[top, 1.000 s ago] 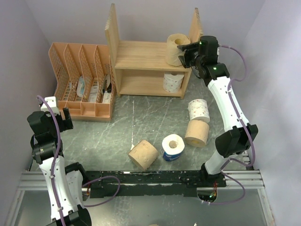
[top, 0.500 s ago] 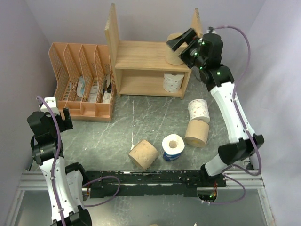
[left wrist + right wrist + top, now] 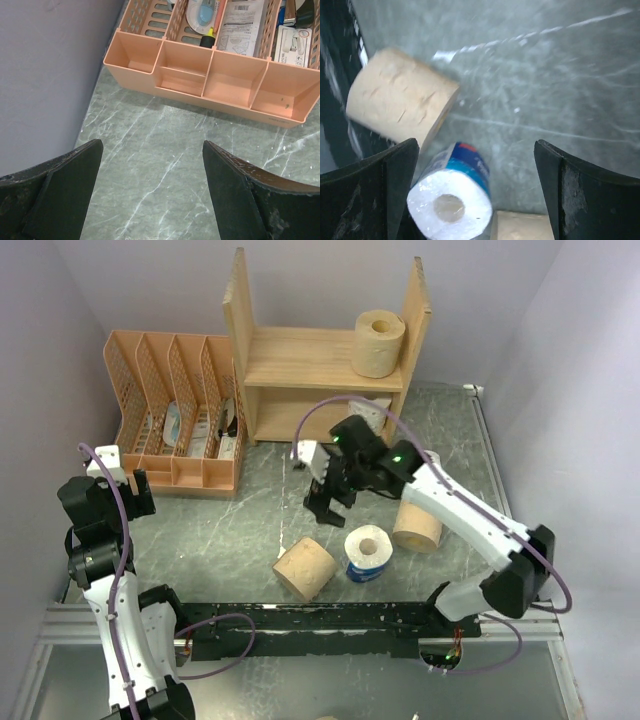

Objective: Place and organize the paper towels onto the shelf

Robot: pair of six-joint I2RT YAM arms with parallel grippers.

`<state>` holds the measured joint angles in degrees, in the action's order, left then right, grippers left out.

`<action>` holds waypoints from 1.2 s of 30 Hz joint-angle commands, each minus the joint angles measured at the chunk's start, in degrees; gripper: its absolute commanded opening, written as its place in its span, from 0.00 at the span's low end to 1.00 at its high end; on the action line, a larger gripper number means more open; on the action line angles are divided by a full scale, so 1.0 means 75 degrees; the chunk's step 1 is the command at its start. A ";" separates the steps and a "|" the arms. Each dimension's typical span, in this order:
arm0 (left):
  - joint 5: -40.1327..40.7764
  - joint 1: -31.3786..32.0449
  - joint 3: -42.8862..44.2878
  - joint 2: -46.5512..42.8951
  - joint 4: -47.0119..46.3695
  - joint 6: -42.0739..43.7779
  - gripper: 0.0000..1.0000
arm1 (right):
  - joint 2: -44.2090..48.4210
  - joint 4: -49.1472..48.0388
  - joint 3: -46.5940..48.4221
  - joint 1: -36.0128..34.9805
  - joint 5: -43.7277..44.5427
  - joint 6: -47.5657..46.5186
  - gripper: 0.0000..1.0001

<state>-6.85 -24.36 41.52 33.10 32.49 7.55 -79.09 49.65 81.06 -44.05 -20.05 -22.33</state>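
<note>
My right gripper needs to grip the tan roll lying on its side by the end edge (image 3: 321,551) (image 3: 438,117) nearest the blue-wrapped roll.
The wooden shelf (image 3: 300,350) stands at the back. One tan roll (image 3: 379,342) stands on its top tier at the right, and a white roll (image 3: 372,410) shows partly on the lower tier. On the table lie a tan roll on its side (image 3: 306,567), the blue-wrapped roll (image 3: 367,552) and another tan roll (image 3: 418,523) on its side. My right gripper (image 3: 324,500) is open and empty, hovering above the table rolls. Its wrist view shows the tan roll (image 3: 400,110) and the blue-wrapped roll (image 3: 452,200) below the open gripper (image 3: 476,145). My left gripper (image 3: 128,492) is open and empty at the far left.
The orange lattice organizer (image 3: 175,410) with papers stands left of the shelf, and its front trays (image 3: 210,80) lie just ahead of my left gripper (image 3: 152,145). Walls close in on both sides. A black rail (image 3: 330,620) runs along the near edge.
My right arm has left the shelf top, with the tan roll staying there, and swung down and left over the table's middle. The left arm has not moved.
</note>
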 commanded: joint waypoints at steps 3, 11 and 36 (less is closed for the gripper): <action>-0.0069 -0.0112 0.0153 0.0051 -0.0102 0.0036 0.93 | -0.0440 0.0911 -0.0322 -0.0679 -0.0466 -0.0987 1.00; -0.0036 -0.0108 0.0140 -0.0032 -0.0113 0.0013 0.93 | -0.2085 0.1450 0.0579 0.0337 -0.2062 0.0079 0.87; -0.0139 -0.0104 0.0121 -0.0137 -0.0102 0.0059 0.93 | -0.3113 0.1974 0.0046 0.0153 -0.2052 0.0331 0.82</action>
<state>-6.85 -24.45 41.52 32.64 32.47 7.55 -101.23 63.31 81.89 -41.85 -33.36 -20.34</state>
